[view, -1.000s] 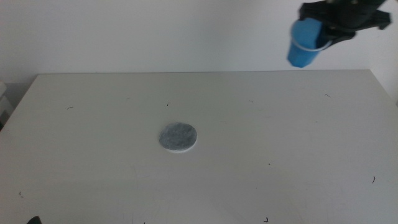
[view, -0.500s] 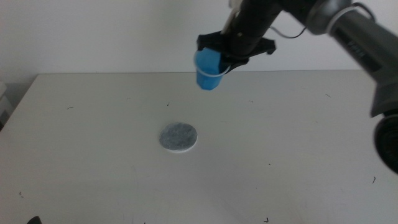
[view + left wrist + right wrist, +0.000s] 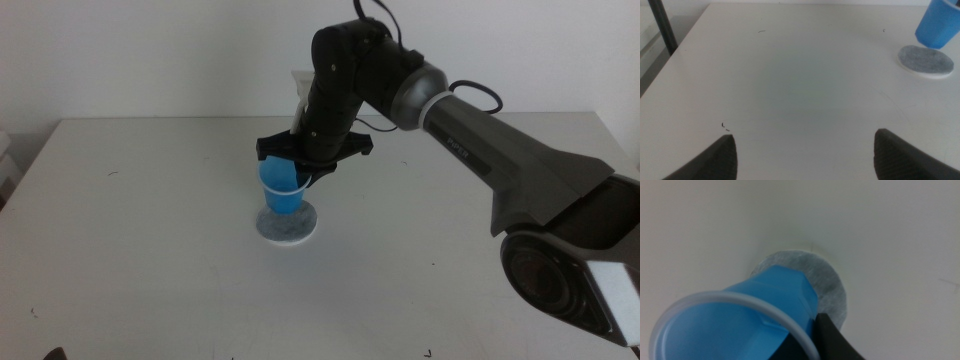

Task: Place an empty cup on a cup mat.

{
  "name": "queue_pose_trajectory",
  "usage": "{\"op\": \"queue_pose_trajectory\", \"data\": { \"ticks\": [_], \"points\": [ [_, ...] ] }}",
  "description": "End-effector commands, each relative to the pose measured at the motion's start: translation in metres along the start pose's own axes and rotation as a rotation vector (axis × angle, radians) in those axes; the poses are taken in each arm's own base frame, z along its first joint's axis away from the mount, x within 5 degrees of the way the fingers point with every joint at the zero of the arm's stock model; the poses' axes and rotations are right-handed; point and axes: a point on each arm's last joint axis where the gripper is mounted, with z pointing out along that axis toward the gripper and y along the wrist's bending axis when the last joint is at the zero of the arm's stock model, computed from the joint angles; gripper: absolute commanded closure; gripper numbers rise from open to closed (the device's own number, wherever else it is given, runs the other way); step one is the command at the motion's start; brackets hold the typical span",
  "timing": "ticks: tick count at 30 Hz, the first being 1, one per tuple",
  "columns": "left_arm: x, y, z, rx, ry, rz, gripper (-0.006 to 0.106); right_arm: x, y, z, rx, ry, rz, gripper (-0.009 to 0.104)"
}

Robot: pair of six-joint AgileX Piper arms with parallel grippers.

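Next, my right gripper lets go of the blue cup on the arm's side of the grey cup mat (image 3: pixel 298 227) (image 3: pixel 815 306), a little off the mat's centre.
The blue cup (image 3: pixel 282 190) hangs tilted in my right gripper (image 3: pixel 300 168), which is shut on its rim. Its base is right over the grey cup mat (image 3: pixel 289 226) in the middle of the table; I cannot tell if it touches. In the right wrist view the cup (image 3: pixel 745 320) fills the foreground, pinched at the rim by my right gripper (image 3: pixel 807 342), with the mat (image 3: pixel 829 286) partly hidden behind it. The left wrist view shows the cup (image 3: pixel 939 22) at the mat's (image 3: pixel 926 61) far edge. My left gripper (image 3: pixel 805 135) is open and empty, low over the table's near left.
The white table (image 3: pixel 480 220) has small dark specks on it. Its far edge meets a white wall. The long right arm (image 3: pixel 470 130) stretches from the right side across the table to the middle. A dark pole (image 3: pixel 662 25) stands past the table's left edge.
My right gripper has carried the cup from high at the far right, leftward and down, to just over the mat. The mat and the left arm have not moved.
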Motion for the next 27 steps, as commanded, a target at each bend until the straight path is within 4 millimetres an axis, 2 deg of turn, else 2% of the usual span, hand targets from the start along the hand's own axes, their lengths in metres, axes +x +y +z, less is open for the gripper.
{"op": "queue_pose_trajectory", "data": {
  "ticks": [1, 6, 12, 22, 27],
  "points": [
    [-0.008, -0.001, -0.002, 0.011, -0.086, -0.011, -0.005, -0.001, 0.011, -0.040, -0.021, -0.045, -0.025, 0.096],
    [-0.008, -0.001, -0.002, 0.011, -0.086, -0.011, -0.005, 0.004, 0.018, -0.029, -0.017, -0.022, -0.041, 0.096],
    [-0.008, -0.001, -0.002, 0.011, -0.086, -0.011, -0.005, 0.005, 0.016, -0.019, 0.011, -0.015, -0.048, 0.096],
    [-0.008, -0.001, -0.002, 0.011, -0.086, -0.011, -0.005, 0.002, 0.012, -0.019, 0.043, -0.028, -0.036, 0.096],
    [-0.008, -0.001, -0.002, 0.011, -0.086, -0.011, -0.005, 0.002, 0.012, -0.019, 0.043, -0.027, -0.100, 0.096]
  ]
}}
